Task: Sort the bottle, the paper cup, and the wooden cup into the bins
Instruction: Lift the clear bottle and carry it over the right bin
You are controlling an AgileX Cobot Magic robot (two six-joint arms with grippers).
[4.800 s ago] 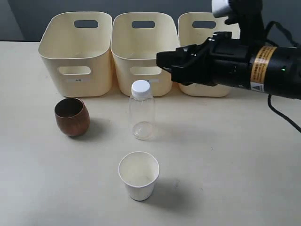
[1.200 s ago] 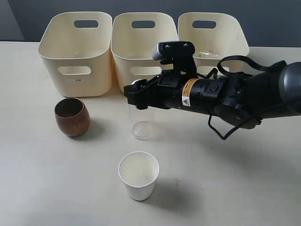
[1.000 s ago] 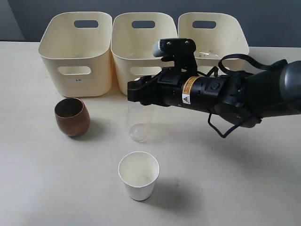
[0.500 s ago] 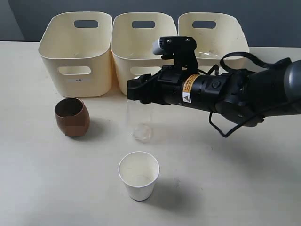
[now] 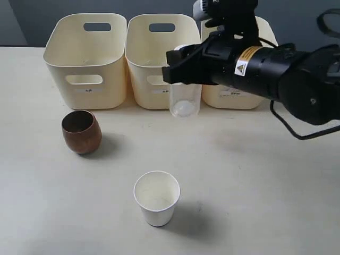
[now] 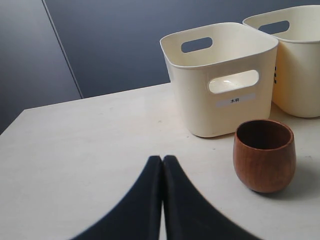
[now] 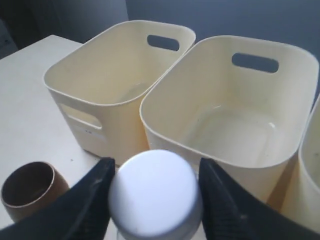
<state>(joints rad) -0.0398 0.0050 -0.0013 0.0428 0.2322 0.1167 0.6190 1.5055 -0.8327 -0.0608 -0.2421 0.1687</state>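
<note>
Next, I release the clear bottle from my right gripper inside the cream bin (image 5: 236, 52) farthest from the brown wooden cup.
The clear bottle (image 5: 184, 103) hangs in the air in front of the middle bin (image 5: 159, 58), my right gripper (image 5: 179, 66) shut on its neck. Its white cap (image 7: 156, 192) sits between the right gripper's black fingers (image 7: 92, 200). The white paper cup (image 5: 156, 197) stands upright near the table's front. At the left stands the brown wooden cup (image 5: 81, 132), also in the left wrist view (image 6: 264, 161). My left gripper (image 6: 162, 162) is shut on nothing, high over the table, away from the wooden cup. Three cream bins line the back: left bin (image 5: 85, 58), middle bin, right bin (image 5: 265, 37).
The left bin (image 6: 220, 75) with its front label stands just behind the wooden cup. The middle bin (image 7: 235, 115) and left bin (image 7: 110, 85) gape behind the held bottle. A dark wall runs behind the bins.
My right gripper closed on the bottle's neck, lifted it off the table and carried it up and to the right, toward the right bin. Both cups stayed put.
</note>
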